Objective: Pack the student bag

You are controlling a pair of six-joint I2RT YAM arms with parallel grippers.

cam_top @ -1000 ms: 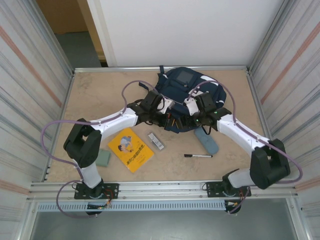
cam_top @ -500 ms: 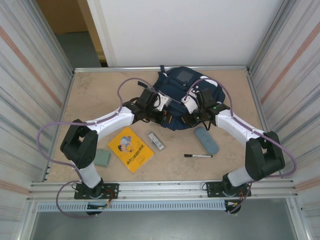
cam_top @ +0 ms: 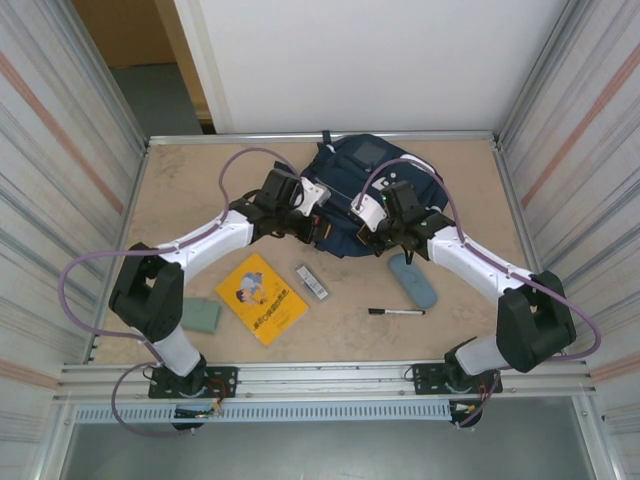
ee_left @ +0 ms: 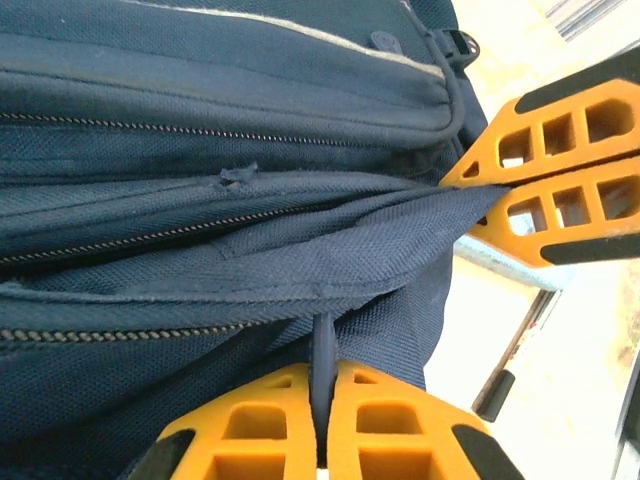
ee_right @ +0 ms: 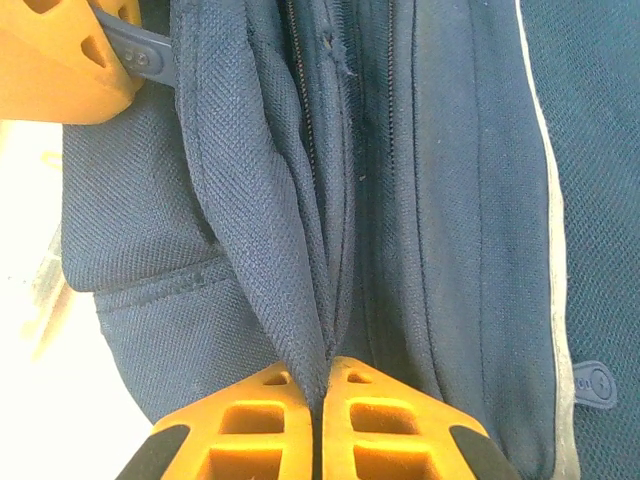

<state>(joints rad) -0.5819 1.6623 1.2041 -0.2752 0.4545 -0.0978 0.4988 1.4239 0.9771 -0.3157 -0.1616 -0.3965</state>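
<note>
The tip of the bag's fold is pinched away from the zip line by my right gripper, so that gripper should take the zip's edge (ee_left: 345, 297) before my left gripper pulls the zip pull along.
The student bag (cam_top: 372, 178), navy blue with a grey patch, lies at the back middle of the table. My left gripper (cam_top: 323, 227) is at its near left edge, and in the left wrist view the gripper (ee_left: 323, 378) is shut on a dark blue zip pull (ee_left: 323, 345) beside a zip line. My right gripper (cam_top: 369, 231) is at the near right edge, shut on a fold of the bag's fabric (ee_right: 270, 220) right at its fingertips (ee_right: 322, 378). The fabric is stretched between the two grippers. The inside of the bag is hidden.
On the table in front of the bag lie a yellow book (cam_top: 262, 297), a green block (cam_top: 203, 315), a small clear plastic case with a label (cam_top: 312, 282), a black pen (cam_top: 396, 312) and a blue-grey pencil case (cam_top: 413, 281). Corrugated walls stand close on both sides.
My right gripper has shut on the bag's fabric. Both arms have moved mainly left, drawing the bag's near edge with them.
</note>
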